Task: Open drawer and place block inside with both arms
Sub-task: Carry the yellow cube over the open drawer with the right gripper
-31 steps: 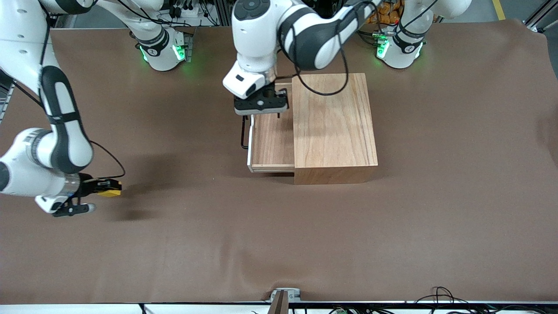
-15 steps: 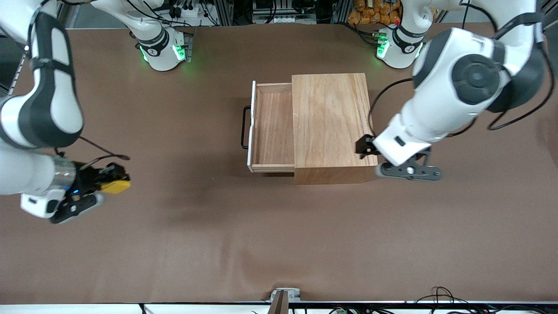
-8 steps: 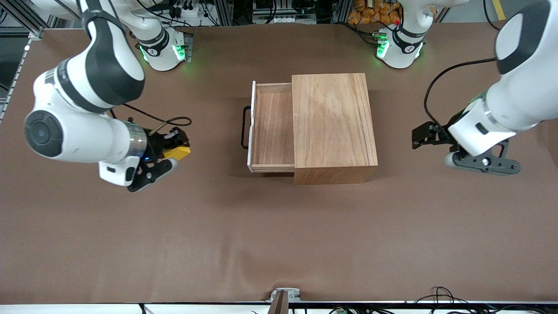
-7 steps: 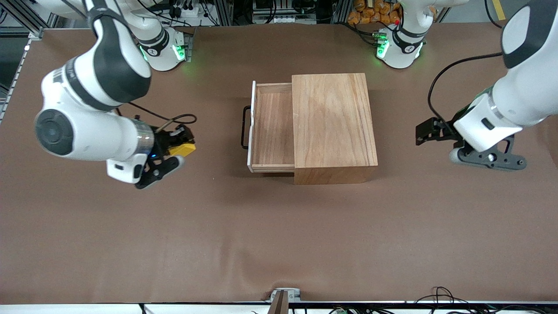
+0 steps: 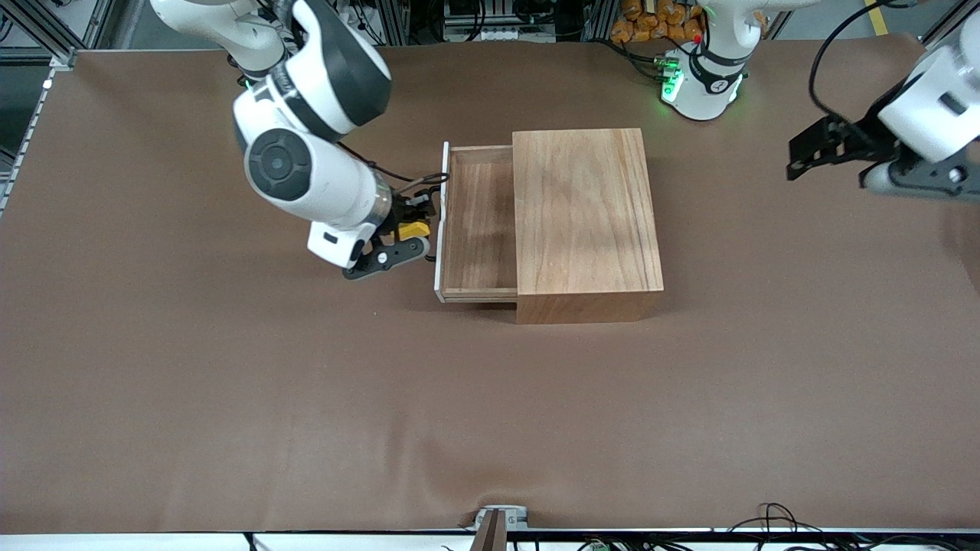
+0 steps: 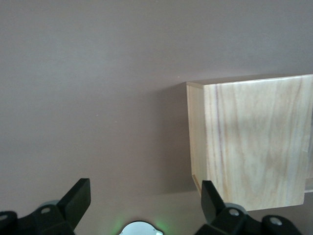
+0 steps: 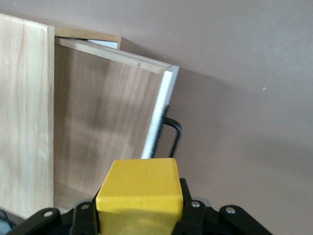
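Next, my right gripper releases the yellow block on the middle of the drawer's bottom (image 5: 478, 220) (image 7: 104, 128), between the drawer's white front and the box.
The drawer (image 5: 478, 226) stands pulled out of the wooden box (image 5: 586, 222), its white front and black wire handle (image 5: 429, 229) toward the right arm's end. My right gripper (image 5: 414, 229) is shut on the yellow block (image 5: 413, 228) and hangs over the handle, just outside the drawer's front. In the right wrist view the block (image 7: 139, 186) fills the space between the jaws of my right gripper (image 7: 139, 213), with the drawer (image 7: 102, 117) ahead of it. My left gripper (image 5: 804, 151) is open over the table at the left arm's end, apart from the box (image 6: 249, 142); nothing lies within my left gripper (image 6: 144, 200).
A brown cloth (image 5: 490, 413) covers the table. Both green-lit bases stand along the edge farthest from the front camera. A small metal mount (image 5: 498, 524) and loose cables (image 5: 773, 516) sit at the nearest edge.
The right arm swung from its end of the table to the drawer's front, carrying the block. The left arm drew away from the box toward its own end.
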`<state>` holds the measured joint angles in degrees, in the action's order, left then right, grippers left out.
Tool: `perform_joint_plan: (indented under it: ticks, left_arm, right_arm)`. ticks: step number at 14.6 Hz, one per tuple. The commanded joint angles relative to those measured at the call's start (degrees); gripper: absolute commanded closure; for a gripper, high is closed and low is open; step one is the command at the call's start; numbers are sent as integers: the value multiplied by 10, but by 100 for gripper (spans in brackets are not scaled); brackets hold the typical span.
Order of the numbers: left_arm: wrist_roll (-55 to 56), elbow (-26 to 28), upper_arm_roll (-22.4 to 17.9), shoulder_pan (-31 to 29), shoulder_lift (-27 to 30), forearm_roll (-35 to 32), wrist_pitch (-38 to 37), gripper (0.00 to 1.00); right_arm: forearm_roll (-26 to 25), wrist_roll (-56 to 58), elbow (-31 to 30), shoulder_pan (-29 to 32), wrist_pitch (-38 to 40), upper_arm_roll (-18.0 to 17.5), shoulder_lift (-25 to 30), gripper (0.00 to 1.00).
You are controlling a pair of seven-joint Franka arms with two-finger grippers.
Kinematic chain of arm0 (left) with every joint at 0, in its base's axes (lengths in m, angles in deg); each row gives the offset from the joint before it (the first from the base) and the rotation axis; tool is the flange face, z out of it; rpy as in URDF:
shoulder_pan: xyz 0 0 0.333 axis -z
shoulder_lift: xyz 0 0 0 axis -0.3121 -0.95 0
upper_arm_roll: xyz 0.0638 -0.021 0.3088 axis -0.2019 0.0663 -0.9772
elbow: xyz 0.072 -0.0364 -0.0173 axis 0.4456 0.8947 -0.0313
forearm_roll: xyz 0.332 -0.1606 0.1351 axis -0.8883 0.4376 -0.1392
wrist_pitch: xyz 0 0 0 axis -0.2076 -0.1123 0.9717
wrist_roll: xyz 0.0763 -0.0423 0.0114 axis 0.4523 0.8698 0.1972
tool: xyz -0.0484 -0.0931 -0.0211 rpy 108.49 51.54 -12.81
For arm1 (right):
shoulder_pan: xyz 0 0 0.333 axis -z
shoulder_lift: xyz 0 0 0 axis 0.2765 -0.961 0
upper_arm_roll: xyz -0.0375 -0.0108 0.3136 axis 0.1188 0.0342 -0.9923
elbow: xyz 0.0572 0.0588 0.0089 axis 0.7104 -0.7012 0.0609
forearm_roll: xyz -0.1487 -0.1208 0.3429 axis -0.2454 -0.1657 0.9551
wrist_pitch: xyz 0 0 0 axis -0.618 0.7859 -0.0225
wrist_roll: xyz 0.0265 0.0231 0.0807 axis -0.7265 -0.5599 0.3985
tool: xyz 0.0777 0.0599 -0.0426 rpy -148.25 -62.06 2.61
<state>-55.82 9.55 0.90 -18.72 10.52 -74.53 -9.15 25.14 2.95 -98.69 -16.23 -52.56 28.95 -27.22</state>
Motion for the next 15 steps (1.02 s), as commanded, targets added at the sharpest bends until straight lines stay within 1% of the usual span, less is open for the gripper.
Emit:
perform_joint_plan:
  ticks: [1, 2, 3, 4, 7, 9, 10, 14, 15]
  left_arm:
    - [-18, 43, -16, -9, 45, 4, -3, 0]
    - [-19, 42, -28, -4, 42, 6, -3, 0]
    - [-19, 42, -49, 2, 38, 11, -1, 0]
    - [-21, 42, -59, 13, 31, 11, 1, 0]
    - [-22, 45, -66, 32, 36, 6, 2, 0]
    - [-23, 51, -73, 33, 47, 5, -2, 0]
    - [-23, 55, -77, 35, 48, 4, -3, 0]
    - [-23, 54, -79, 45, 41, -11, 11, 0]
    - [-23, 54, -79, 45, 41, -11, 11, 0]
  right_arm:
    - [4, -94, -65, -53, -79, 9, 24, 100]
    - [-3, -119, -80, -70, -109, 9, 24, 99]
    - [-13, -137, -92, -80, -131, 9, 23, 99]
    - [-18, -152, -97, -90, -144, 9, 21, 99]
    - [-39, -213, -96, -120, -154, 9, 3, 96]
    - [-64, -225, -97, -134, -164, 9, -16, 92]
    - [-69, -226, -98, -139, -170, 9, -23, 92]
    - [-70, -225, -98, -143, -183, 8, -41, 91]
    - [-70, -225, -98, -143, -186, 8, -44, 88]
